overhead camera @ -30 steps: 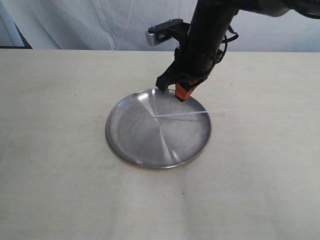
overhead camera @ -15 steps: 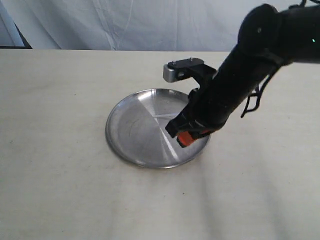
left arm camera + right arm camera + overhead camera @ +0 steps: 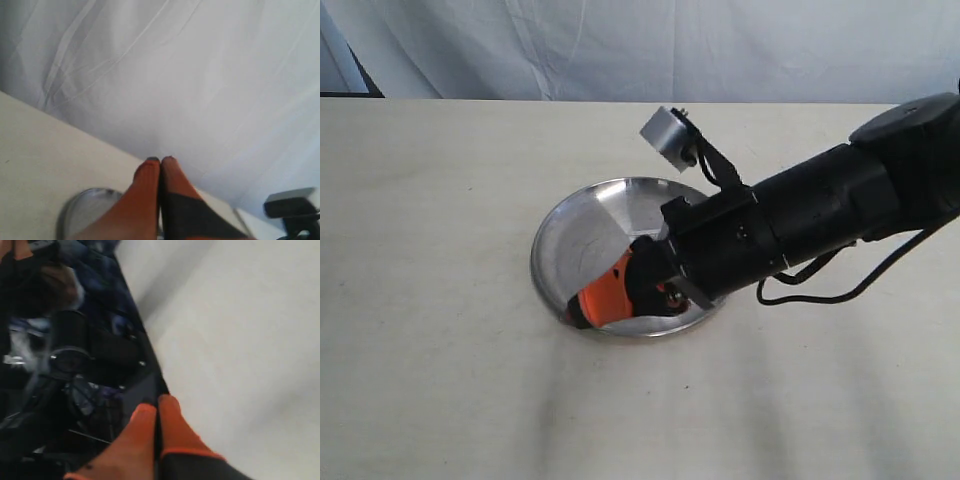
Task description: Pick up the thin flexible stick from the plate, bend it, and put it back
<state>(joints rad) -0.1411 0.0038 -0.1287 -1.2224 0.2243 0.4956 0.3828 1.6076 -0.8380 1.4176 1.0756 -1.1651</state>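
My right gripper is to go to the thin stick on the steel plate. It is shut and empty now, so it will open near the stick, which lies across the plate's rim [image 3: 704, 228] beneath the black arm.
The shiny steel plate [image 3: 570, 225] lies mid-table. My right arm reaches in low from the right and covers the plate's right half. Its orange-fingered right gripper [image 3: 578, 312] lies over the plate's near rim, pointing to the near left. In the right wrist view the right gripper [image 3: 157, 402] is shut, fingers pressed together with nothing showing between them. My left gripper [image 3: 160, 159] is shut too and holds nothing; part of the plate [image 3: 82, 210] shows beside its fingers. The left gripper does not show in the exterior view. The thin stick is hidden in every view.
The beige table [image 3: 440, 380] stretches around the plate. A white curtain [image 3: 520, 50] hangs behind its far edge. The right arm's grey wrist camera [image 3: 668, 135] sticks up above the plate. Dark clutter [image 3: 60, 340] lies beyond the table's edge in the right wrist view.
My right arm has swung down from upright at the plate's far rim to lying low across the plate. The stick, seen earlier over the right rim, is now covered.
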